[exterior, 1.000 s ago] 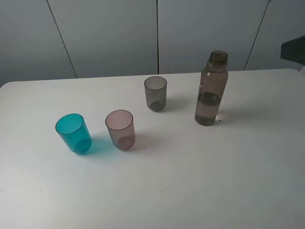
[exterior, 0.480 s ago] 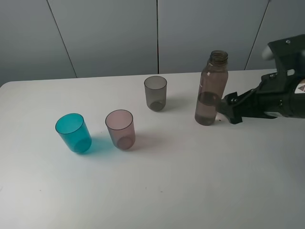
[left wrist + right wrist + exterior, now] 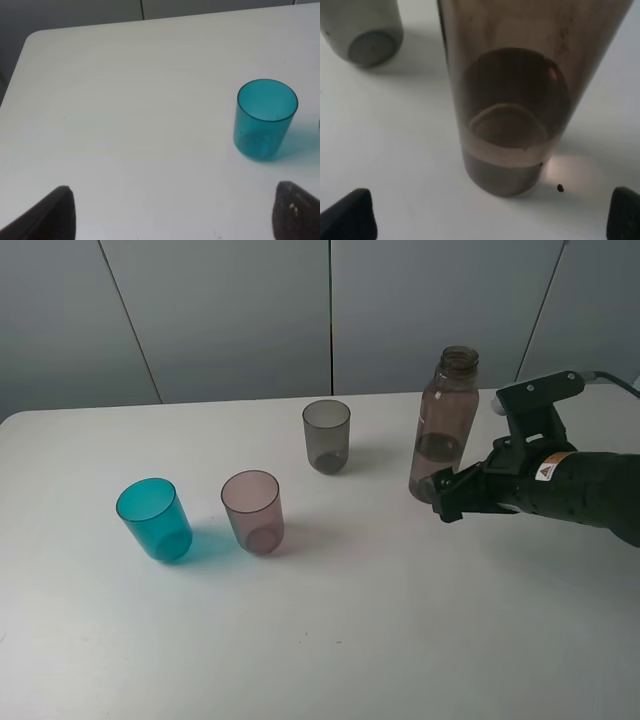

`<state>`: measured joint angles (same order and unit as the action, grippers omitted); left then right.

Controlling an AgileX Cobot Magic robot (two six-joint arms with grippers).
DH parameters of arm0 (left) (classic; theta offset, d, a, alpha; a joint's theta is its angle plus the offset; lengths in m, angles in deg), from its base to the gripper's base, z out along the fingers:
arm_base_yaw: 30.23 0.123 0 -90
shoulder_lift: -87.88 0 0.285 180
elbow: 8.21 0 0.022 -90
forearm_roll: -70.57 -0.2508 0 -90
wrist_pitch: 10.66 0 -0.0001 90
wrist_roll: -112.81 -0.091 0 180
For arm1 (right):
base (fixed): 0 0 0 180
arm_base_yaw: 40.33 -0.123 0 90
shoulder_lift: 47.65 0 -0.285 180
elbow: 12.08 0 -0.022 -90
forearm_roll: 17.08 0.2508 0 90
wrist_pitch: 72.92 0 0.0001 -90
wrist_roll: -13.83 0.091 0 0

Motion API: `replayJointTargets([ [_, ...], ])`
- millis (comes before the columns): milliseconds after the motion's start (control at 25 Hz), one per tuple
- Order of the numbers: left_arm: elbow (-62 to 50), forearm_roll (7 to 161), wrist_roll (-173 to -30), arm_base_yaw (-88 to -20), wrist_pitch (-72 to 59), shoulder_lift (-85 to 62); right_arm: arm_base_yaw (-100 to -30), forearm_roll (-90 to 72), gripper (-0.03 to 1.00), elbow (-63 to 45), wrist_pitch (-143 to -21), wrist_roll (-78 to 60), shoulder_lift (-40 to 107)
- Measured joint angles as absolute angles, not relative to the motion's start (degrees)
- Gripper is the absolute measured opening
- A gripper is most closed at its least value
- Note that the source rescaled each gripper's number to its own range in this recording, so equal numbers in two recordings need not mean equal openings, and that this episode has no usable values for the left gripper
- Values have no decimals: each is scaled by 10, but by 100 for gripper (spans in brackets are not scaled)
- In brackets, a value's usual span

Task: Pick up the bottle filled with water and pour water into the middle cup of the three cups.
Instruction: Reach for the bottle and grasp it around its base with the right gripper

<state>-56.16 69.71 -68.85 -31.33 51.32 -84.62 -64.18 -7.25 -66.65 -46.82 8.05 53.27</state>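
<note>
The middle of the bottle (image 3: 441, 432) (image 3: 514, 52), near the top of its water, is to be gripped by my right gripper after it moves up from the bottle's base.
The bottle (image 3: 443, 425) stands upright on the white table (image 3: 350, 640), uncapped, about a third full of water. The three cups stand in a slanting row to its left: teal-blue (image 3: 155, 518), the pinkish-mauve middle cup (image 3: 253, 511), and smoky grey (image 3: 327, 435). My right gripper (image 3: 442, 500) is open, low at the bottle's base on its right side, not closed on it. In the right wrist view the bottle (image 3: 512, 100) fills the middle just ahead of the open gripper (image 3: 487, 217). My left gripper (image 3: 172, 215) is open and empty, with the teal cup (image 3: 265, 119) ahead.
The grey cup (image 3: 365, 30) shows beside the bottle in the right wrist view. A small dark speck (image 3: 560, 188) lies on the table by the bottle's base. Grey wall panels stand behind the table's far edge (image 3: 250, 402).
My right arm has come in from the right edge and moved left and down, up to the bottle's base. Bottle and cups have not moved.
</note>
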Motion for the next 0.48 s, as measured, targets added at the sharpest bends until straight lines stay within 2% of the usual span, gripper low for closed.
replayJointTargets([
  [280,-562,697,-688,-313,513,-846,-642,-75,100,-667,-339,132,608],
  [480,-562,697,-690,-313,513,-846,-642,-79,100,-666,-290,138,642],
])
